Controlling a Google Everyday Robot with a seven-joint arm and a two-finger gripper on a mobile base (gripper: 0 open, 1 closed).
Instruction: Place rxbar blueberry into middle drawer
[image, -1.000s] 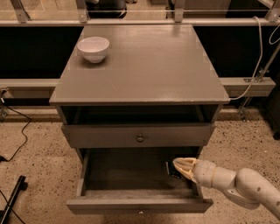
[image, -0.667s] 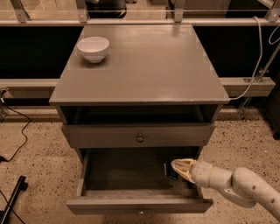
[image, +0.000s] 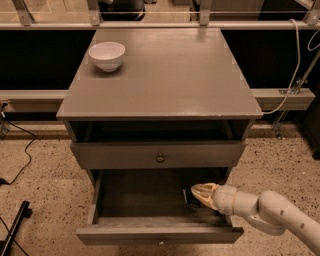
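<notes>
Next, my gripper lets go of the rxbar blueberry on the grey bottom of the middle drawer (image: 186, 196), in the half closer to my arm.
The middle drawer (image: 125, 197) is pulled open below the drawer with the round knob (image: 160, 158). Its inside is plain grey. My gripper (image: 196, 192) reaches in from the right, over the drawer's right half, at the end of a white arm. The rxbar blueberry (image: 189, 198), a dark flat bar, shows at the gripper's tip inside the drawer, near the right side. Part of the bar is hidden by the gripper.
A white bowl (image: 106, 55) stands on the cabinet top (image: 165, 75) at the back left. A pale grey rail and cables run behind the cabinet. A black cable lies on the speckled floor (image: 35, 170) at the left.
The gripper has moved slightly left and deeper over the drawer with the dark bar at its tip. The drawer and bowl have not moved.
</notes>
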